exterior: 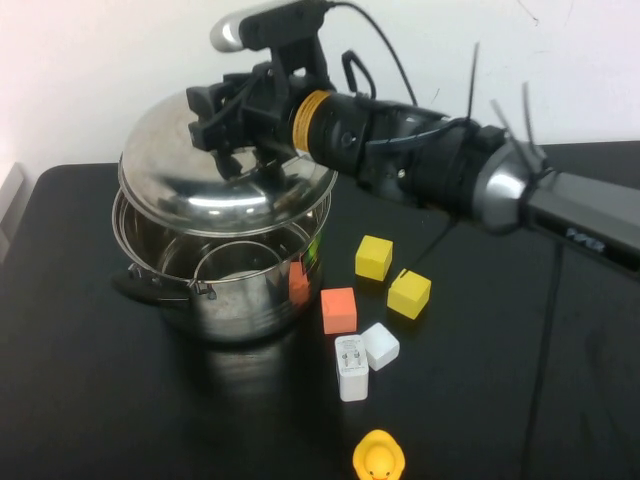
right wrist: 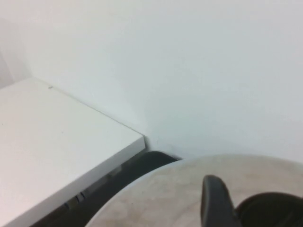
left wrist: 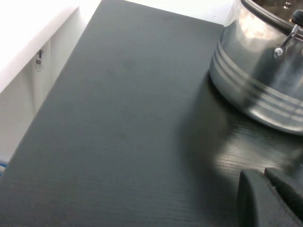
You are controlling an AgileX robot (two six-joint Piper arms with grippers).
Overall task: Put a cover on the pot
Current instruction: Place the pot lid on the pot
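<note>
Next, my right gripper releases the domed steel lid, now tilted just above the rim, flat on the pot's rim (exterior: 231, 200), between the pot's black side handles.
The pot (exterior: 235, 295), a large shiny steel stockpot with black side handles, stands on the black table at the left. The domed steel lid (exterior: 190, 175) hangs tilted just above its rim, its near edge raised so that the pot's inside shows. My right gripper (exterior: 235, 128) holds the lid's black knob from the side. In the right wrist view the lid's dome (right wrist: 189, 189), the knob (right wrist: 272, 210) and one finger (right wrist: 215, 203) show. My left gripper (left wrist: 262, 174) is shut and empty, low over the table beside the pot (left wrist: 255, 71); it is out of the high view.
Right of the pot lie two yellow blocks (exterior: 374, 257) (exterior: 409, 293), an orange block (exterior: 339, 310), a white block (exterior: 380, 345) and a white charger (exterior: 351, 368). A yellow duck (exterior: 379, 458) sits at the front edge. A white wall is behind.
</note>
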